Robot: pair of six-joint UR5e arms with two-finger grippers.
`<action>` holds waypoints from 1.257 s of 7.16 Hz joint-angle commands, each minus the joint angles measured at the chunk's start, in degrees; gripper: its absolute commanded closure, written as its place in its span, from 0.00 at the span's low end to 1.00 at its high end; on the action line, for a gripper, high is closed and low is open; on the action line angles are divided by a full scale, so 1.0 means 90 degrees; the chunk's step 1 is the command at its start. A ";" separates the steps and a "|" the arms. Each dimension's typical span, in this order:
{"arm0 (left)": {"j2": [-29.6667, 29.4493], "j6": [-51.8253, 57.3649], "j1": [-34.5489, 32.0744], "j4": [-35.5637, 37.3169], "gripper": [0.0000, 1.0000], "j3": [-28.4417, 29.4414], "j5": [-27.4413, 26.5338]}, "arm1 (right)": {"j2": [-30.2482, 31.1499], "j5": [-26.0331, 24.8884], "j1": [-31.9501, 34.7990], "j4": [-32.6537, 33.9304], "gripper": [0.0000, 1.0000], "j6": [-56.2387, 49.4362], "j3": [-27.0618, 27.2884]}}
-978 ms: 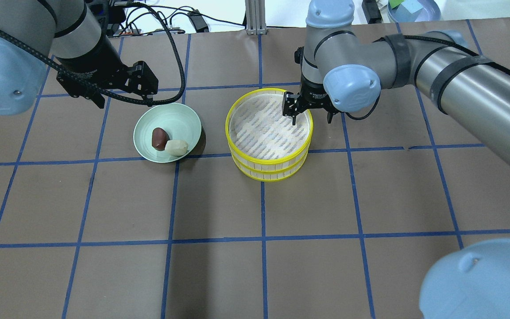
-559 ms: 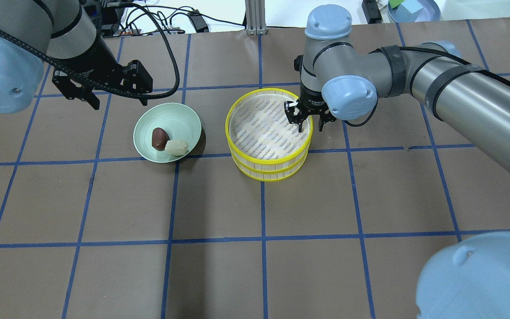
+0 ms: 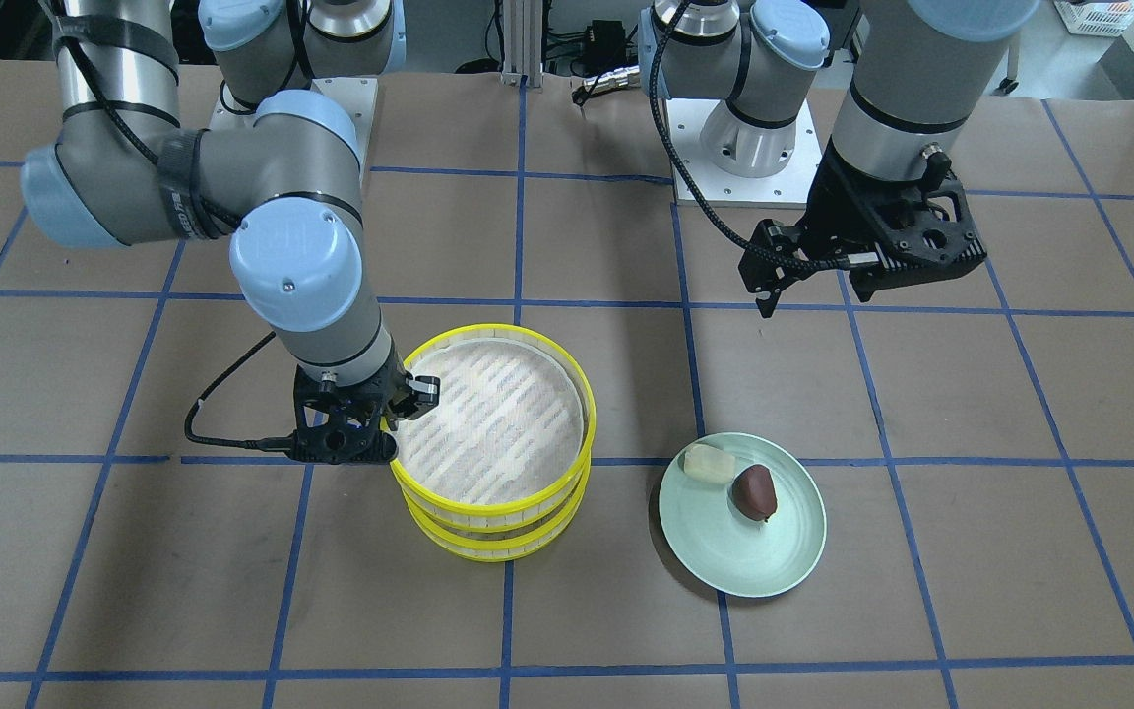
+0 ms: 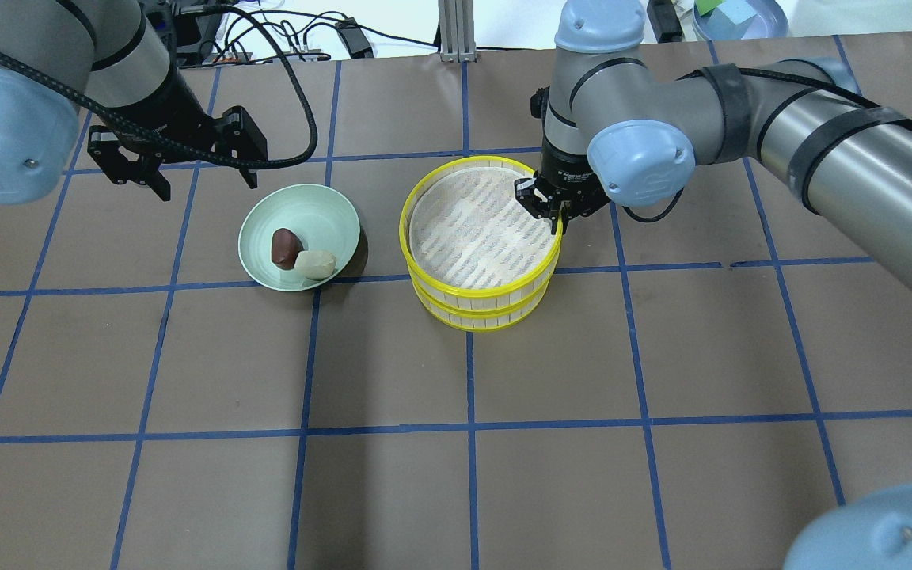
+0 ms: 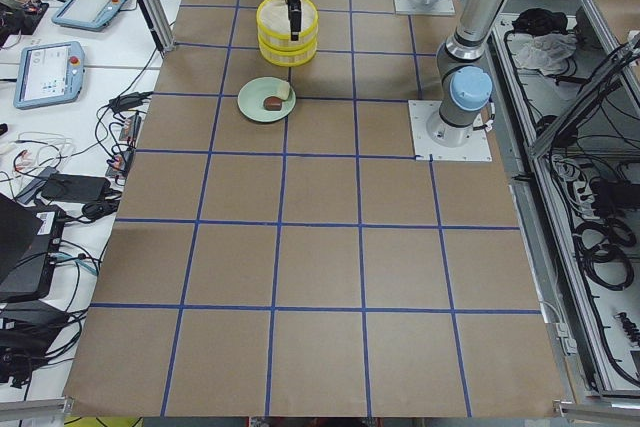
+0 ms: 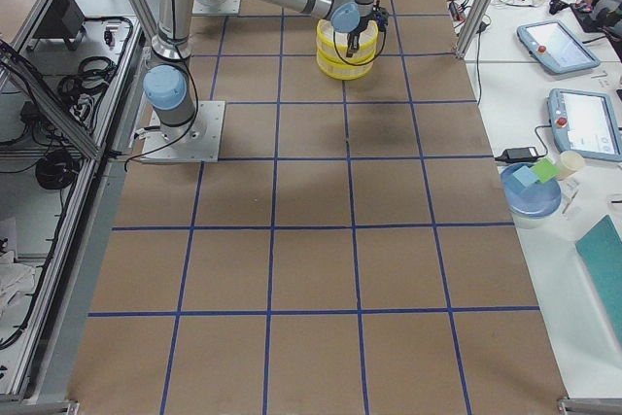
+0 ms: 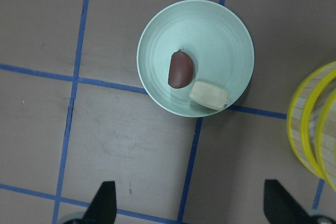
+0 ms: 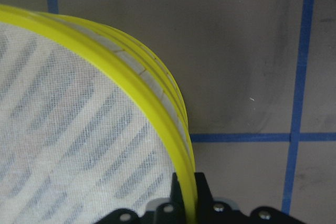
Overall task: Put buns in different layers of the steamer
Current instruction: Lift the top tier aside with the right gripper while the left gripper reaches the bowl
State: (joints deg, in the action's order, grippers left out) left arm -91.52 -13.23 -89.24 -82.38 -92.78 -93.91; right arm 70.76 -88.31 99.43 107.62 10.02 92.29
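Note:
The robot's left gripper needs to next close on the creamy-white bun's outer end point(image 3: 700, 462) point(image 7: 216, 98), the end farther away from the dark reddish-brown bun on the mint-green plate.
The steamer is two stacked yellow-rimmed trays, the top tray point(image 4: 478, 289) on the lower tray point(image 4: 480, 318), both empty as far as I can see. My right gripper point(image 4: 555, 218) is shut on the top tray's rim at its right side; this also shows in the right wrist view point(image 8: 189, 192) and the front view point(image 3: 395, 409). The dark reddish-brown bun point(image 4: 285, 247) and the creamy-white bun point(image 4: 315, 264) lie side by side on the mint-green plate point(image 4: 313, 214). My left gripper point(image 4: 207, 180) is open and empty, hovering behind the plate point(image 7: 210, 35).
The steamer point(image 3: 493, 497) and plate point(image 3: 744, 566) stand about one grid square apart on the brown, blue-taped table. The left arm's black cable point(image 4: 298, 103) loops above the plate's far side. Tablets and a bowl lie off the table's ends.
My right gripper has shut on the top tray's rim, and the tray has shifted a little. My left gripper has drawn back and to the left, away from the plate.

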 commanded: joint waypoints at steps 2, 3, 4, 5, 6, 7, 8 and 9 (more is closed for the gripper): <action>-0.0463 -0.2160 0.0023 0.0614 0.00 -0.0392 -0.0005 | 0.0681 -0.0091 -0.0916 -0.0989 1.00 -0.1252 -0.0060; -0.0688 -0.2656 0.0023 0.0783 0.00 -0.0423 0.0005 | 0.0721 -0.0187 -0.1462 -0.1175 1.00 -0.2255 -0.0060; -0.0951 -0.3145 0.0023 0.0813 0.00 -0.0423 0.0111 | 0.0693 -0.0739 -0.1893 -0.1129 1.00 -0.3261 -0.0050; -0.1186 -0.3188 0.0023 0.0823 0.00 -0.0433 0.0470 | 0.0644 -0.0890 -0.2149 -0.1070 1.00 -0.3735 -0.0050; -0.1439 -0.3189 0.0023 0.1143 0.00 -0.0423 0.0474 | 0.0605 -0.0891 -0.2277 -0.1079 1.00 -0.3788 -0.0031; -0.1713 -0.3198 0.0033 0.1532 0.00 -0.0423 0.0435 | 0.0585 -0.0882 -0.2278 -0.1070 1.00 -0.3779 -0.0001; -0.1976 -0.3208 0.0042 0.1904 0.00 -0.0423 0.0434 | 0.0585 -0.0891 -0.2278 -0.1089 1.00 -0.3789 -0.0001; -0.2259 -0.3218 0.0042 0.2004 0.00 -0.0423 0.0454 | 0.0585 -0.0882 -0.2278 -0.1099 1.00 -0.3789 0.0018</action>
State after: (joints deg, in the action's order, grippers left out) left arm -108.91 -42.06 -88.90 -66.48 -96.60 -89.95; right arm 76.06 -96.26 79.00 97.84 -23.97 92.30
